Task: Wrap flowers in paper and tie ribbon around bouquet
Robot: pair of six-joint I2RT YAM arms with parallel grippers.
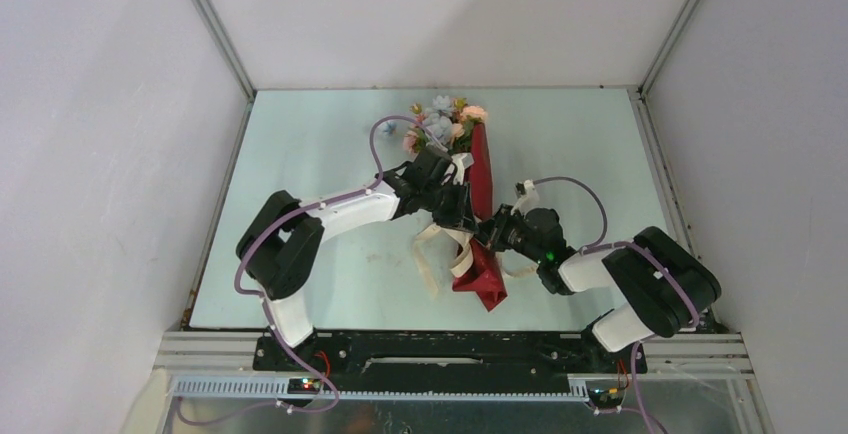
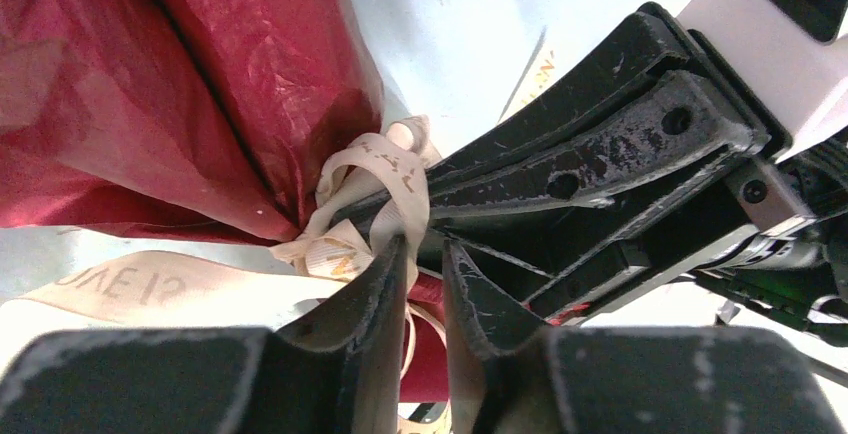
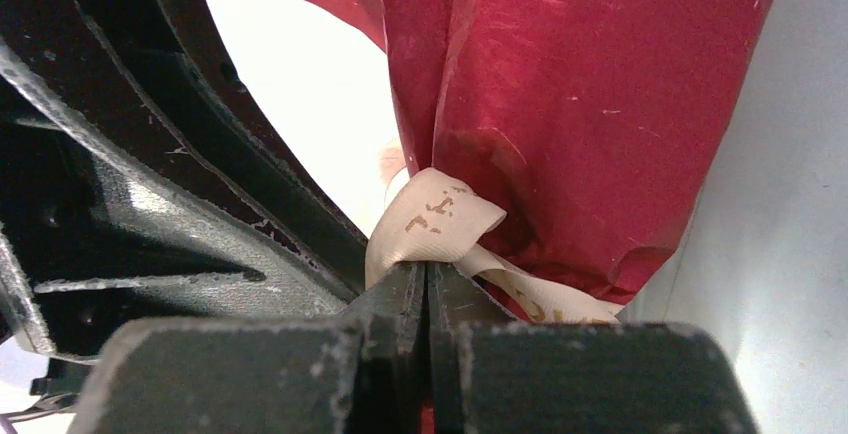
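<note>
Next, my left gripper opens and pinches the ribbon at the paper's waist (image 2: 304, 244), as it now sits on the ribbon loop around my right gripper's fingertip.
The flowers (image 1: 440, 119), pink and pale blue heads, stick out of the far end of the red paper (image 1: 481, 169), which is rolled around the stems and pinched at its waist. The cream ribbon (image 1: 430, 259) is looped around that waist, with loose tails on the table. My left gripper (image 2: 428, 254) stands slightly open at the knot, the ribbon (image 2: 390, 164) draped over one fingertip. From the other side, my right gripper (image 3: 428, 269) is shut on a ribbon (image 3: 435, 219) loop beside the paper (image 3: 560, 104). Both grippers meet at the waist, left gripper (image 1: 455, 202) and right gripper (image 1: 492, 229).
The bouquet lies on a pale green table (image 1: 320, 144) enclosed by white walls. One small blue flower head (image 1: 388, 127) lies loose to the left of the bouquet. A metal rail (image 1: 450, 339) runs along the near edge by the arm bases.
</note>
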